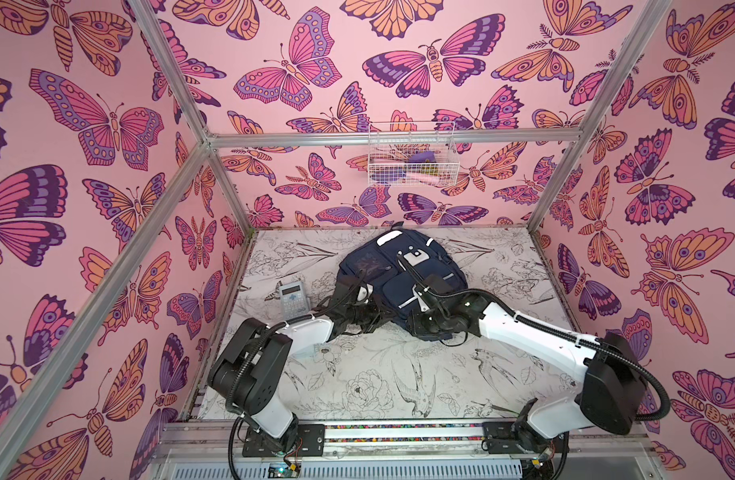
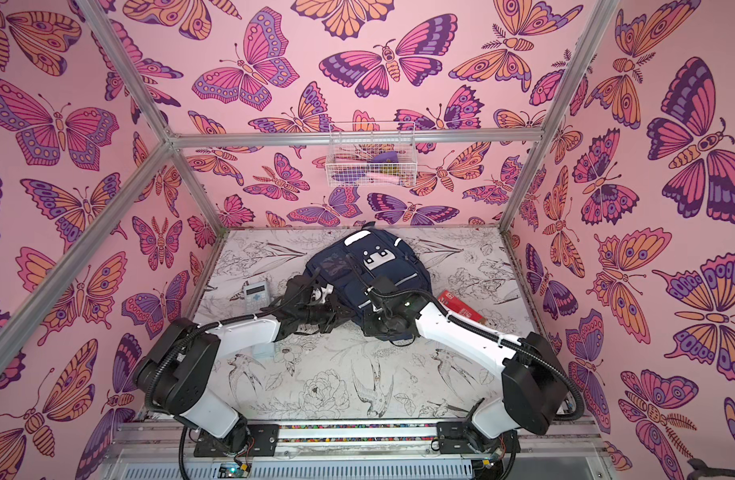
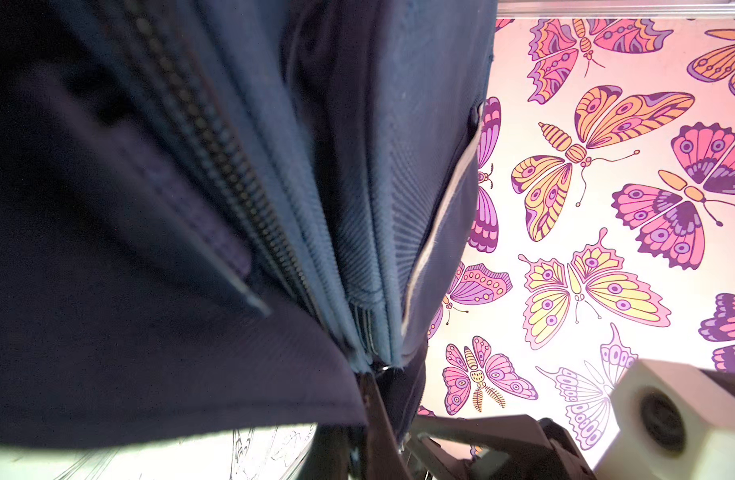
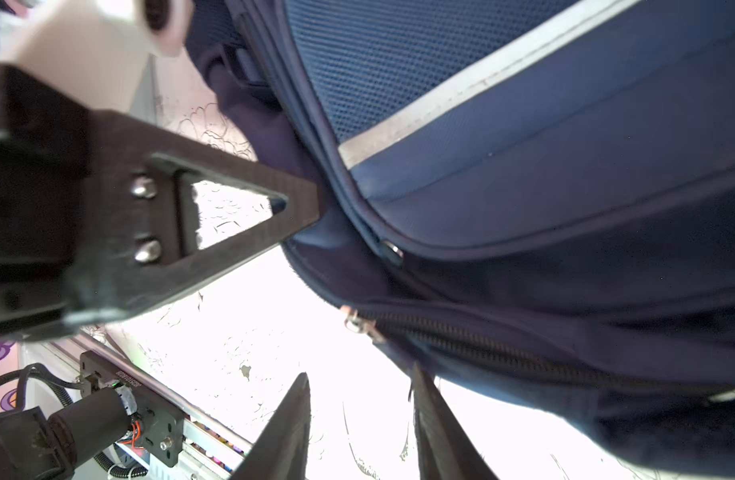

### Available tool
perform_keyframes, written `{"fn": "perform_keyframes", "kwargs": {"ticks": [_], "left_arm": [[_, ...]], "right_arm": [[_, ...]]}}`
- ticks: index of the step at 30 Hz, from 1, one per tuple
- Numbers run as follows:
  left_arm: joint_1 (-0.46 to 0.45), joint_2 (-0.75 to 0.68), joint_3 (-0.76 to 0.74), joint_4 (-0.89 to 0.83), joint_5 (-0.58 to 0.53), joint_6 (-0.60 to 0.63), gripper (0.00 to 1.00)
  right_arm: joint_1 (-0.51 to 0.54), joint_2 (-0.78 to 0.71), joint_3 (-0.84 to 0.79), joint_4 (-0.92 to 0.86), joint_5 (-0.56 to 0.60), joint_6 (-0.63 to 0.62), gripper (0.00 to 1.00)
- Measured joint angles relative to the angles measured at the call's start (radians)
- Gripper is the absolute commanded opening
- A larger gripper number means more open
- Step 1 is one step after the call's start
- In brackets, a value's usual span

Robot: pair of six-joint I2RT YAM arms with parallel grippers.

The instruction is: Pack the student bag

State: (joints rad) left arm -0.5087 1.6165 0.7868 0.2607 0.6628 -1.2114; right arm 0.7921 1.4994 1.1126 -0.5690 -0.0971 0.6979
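The zip pull is beyond the open fingers of my right gripper, so I need to pinch its tab (image 4: 376, 332) and pull it along while my left gripper holds the bag.
The student bag (image 1: 392, 266) (image 2: 382, 282), navy with white stripes and a white patch, lies flat at the back middle of the table in both top views. My left gripper (image 1: 374, 311) (image 2: 336, 311) is at the bag's near left edge. In the left wrist view that gripper (image 3: 372, 384) is shut on the bag's fabric (image 3: 170, 332) at the end of a zip seam. My right gripper (image 1: 415, 328) (image 2: 372, 326) is at the near edge too. In the right wrist view it (image 4: 359, 415) stands open, one fingertip (image 4: 417, 374) against the bag's underside below a zip pull (image 4: 357, 324).
A grey calculator (image 1: 292, 297) (image 2: 256, 296) lies left of the bag. A red box (image 2: 461, 309) lies to its right, behind my right arm. A white wire basket (image 1: 411, 156) with small items hangs on the back wall. The flower-print table (image 1: 357, 386) ends at a metal rail.
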Motion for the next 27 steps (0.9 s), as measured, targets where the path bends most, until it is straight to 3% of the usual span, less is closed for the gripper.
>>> {"fn": "perform_keyframes", "kwargs": {"ticks": [10,27], "left_arm": [[0.0,-0.01,0.002,-0.008,-0.001,0.007,0.0],[0.006,-0.012,0.012,-0.055,-0.011,0.021,0.0]], "right_arm": [[-0.016,0.012,-0.005,0.008,-0.002,-0.033,0.49],[-0.02,0.084,-0.009,0.039,-0.035,-0.052,0.11]]}}
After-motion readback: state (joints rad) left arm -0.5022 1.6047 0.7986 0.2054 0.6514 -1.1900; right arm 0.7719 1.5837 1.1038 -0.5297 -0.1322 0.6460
